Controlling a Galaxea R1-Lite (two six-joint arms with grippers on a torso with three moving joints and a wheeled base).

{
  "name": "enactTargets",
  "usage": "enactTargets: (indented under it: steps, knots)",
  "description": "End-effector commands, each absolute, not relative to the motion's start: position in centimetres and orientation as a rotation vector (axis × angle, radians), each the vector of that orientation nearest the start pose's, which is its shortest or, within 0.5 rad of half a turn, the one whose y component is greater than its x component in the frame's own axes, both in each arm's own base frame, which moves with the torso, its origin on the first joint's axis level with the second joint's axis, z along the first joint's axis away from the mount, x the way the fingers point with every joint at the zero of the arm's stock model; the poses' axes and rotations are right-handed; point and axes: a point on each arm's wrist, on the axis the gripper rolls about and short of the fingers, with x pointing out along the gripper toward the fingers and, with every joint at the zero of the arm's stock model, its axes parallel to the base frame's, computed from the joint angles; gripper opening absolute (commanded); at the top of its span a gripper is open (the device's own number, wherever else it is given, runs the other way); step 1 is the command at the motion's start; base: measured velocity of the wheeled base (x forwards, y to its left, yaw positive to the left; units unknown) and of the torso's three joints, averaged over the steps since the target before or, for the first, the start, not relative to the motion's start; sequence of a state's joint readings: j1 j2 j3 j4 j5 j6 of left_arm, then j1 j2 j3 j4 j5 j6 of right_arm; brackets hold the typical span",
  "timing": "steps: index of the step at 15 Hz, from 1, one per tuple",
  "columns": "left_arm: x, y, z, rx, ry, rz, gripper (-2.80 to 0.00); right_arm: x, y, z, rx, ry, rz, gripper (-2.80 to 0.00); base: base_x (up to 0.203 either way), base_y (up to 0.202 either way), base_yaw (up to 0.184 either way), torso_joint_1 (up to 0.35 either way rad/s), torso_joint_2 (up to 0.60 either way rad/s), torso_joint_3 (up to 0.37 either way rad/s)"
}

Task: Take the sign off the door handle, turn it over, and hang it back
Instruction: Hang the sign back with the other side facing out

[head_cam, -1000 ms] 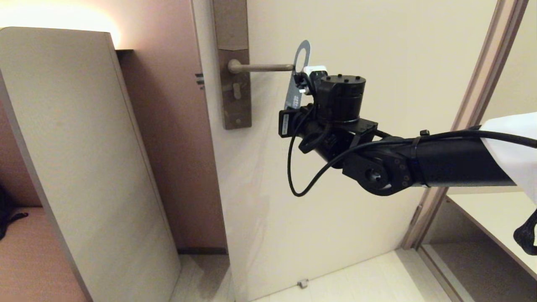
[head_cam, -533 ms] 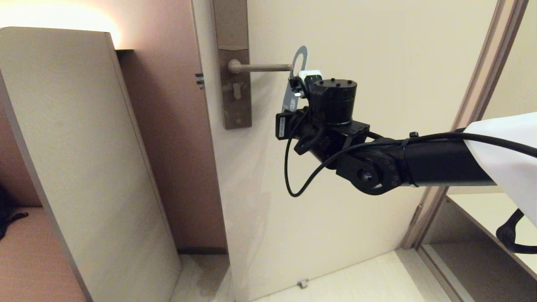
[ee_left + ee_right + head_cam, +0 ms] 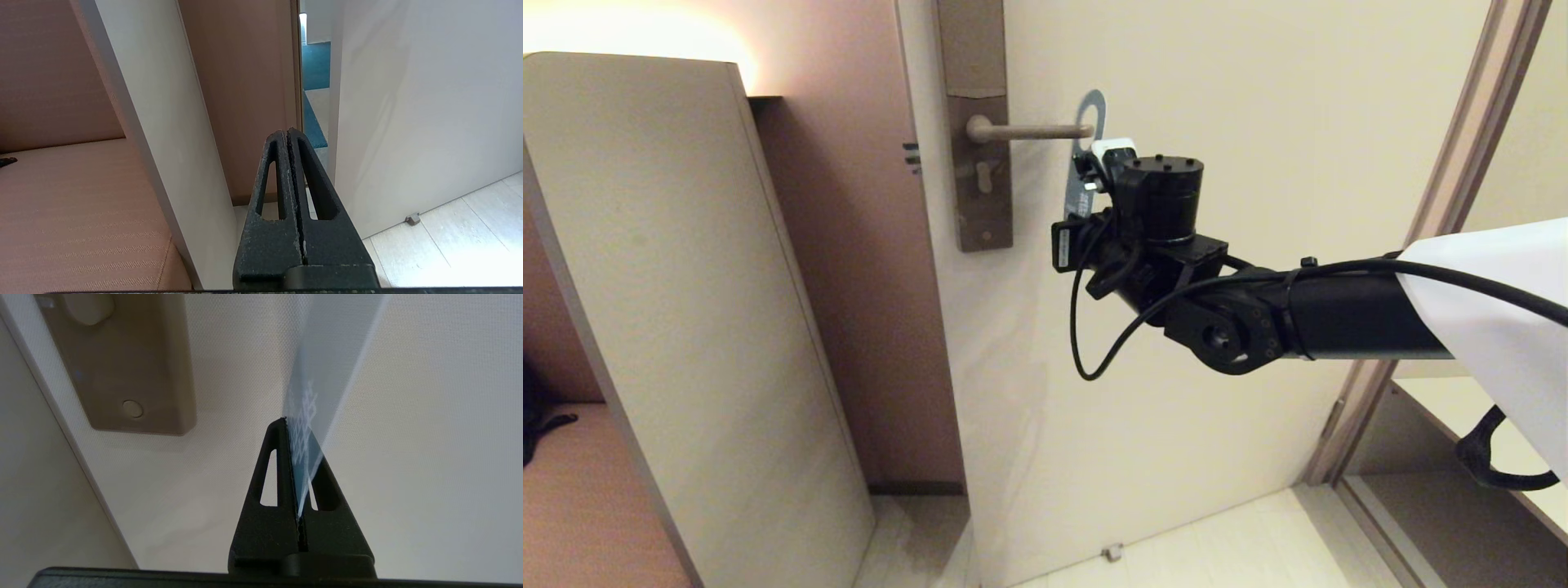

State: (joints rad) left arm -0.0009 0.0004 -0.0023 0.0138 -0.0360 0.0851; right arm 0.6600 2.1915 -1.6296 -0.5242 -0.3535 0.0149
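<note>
My right gripper needs to move the sign from the door handle's free end to its inner end, by the edge of the handle plate [image 3: 1005, 180] [image 3: 182, 306], before letting go.
The sign [image 3: 1077, 189] shows almost edge-on, its teal-blue face with white lettering [image 3: 327, 367] turned toward the handle plate [image 3: 980, 188]. My right gripper [image 3: 1089, 174] is shut on its lower part, pinching the card between the fingers [image 3: 296, 433]. The sign's oval hole sits at the free tip of the door handle [image 3: 1029, 130], a slim horizontal lever; whether the tip is through the hole I cannot tell. My left gripper [image 3: 287, 132] is shut and empty, low down beside a beige panel, out of the head view.
A tall beige panel [image 3: 686, 286] leans left of the door. The door frame [image 3: 1421, 220] and a low shelf [image 3: 1486, 416] are on the right. A small door stop [image 3: 1111, 553] sits on the floor. A cable loop [image 3: 1086, 359] hangs under my right wrist.
My right arm has carried the sign leftward and slightly down, bringing its hole from beyond the lever's end to the lever's tip. The left gripper has not moved.
</note>
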Motion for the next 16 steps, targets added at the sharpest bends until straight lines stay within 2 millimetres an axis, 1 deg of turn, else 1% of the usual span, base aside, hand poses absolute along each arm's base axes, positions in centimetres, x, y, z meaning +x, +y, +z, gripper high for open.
enactTargets:
  steps: [1, 8, 11, 16]
  knots:
    - [-2.3, -0.1, 7.4, 0.086, 0.011, -0.036, -2.8, 37.2, 27.9, 20.9, -0.01, 0.048, 0.311, -2.8, 0.0, 0.0, 0.0, 0.0, 0.0, 0.0]
    - [-2.3, -0.1, 7.5, 0.086, 0.01, -0.038, -2.8, 37.0, 28.4, 21.0, -0.007, 0.049, 0.32, -2.8, 0.0, 0.0, 0.0, 0.0, 0.0, 0.0]
    - [-2.3, -0.1, 7.5, 0.086, 0.011, -0.037, -2.8, 36.1, 29.5, 21.0, -0.004, 0.049, 0.351, -2.8, 0.0, 0.0, 0.0, 0.0, 0.0, 0.0]
    - [-2.3, -0.1, 7.5, 0.086, 0.011, -0.036, -2.8, 34.6, 32.0, 21.8, 0.015, 0.034, 0.409, -2.8, 0.0, 0.0, 0.0, 0.0, 0.0, 0.0]
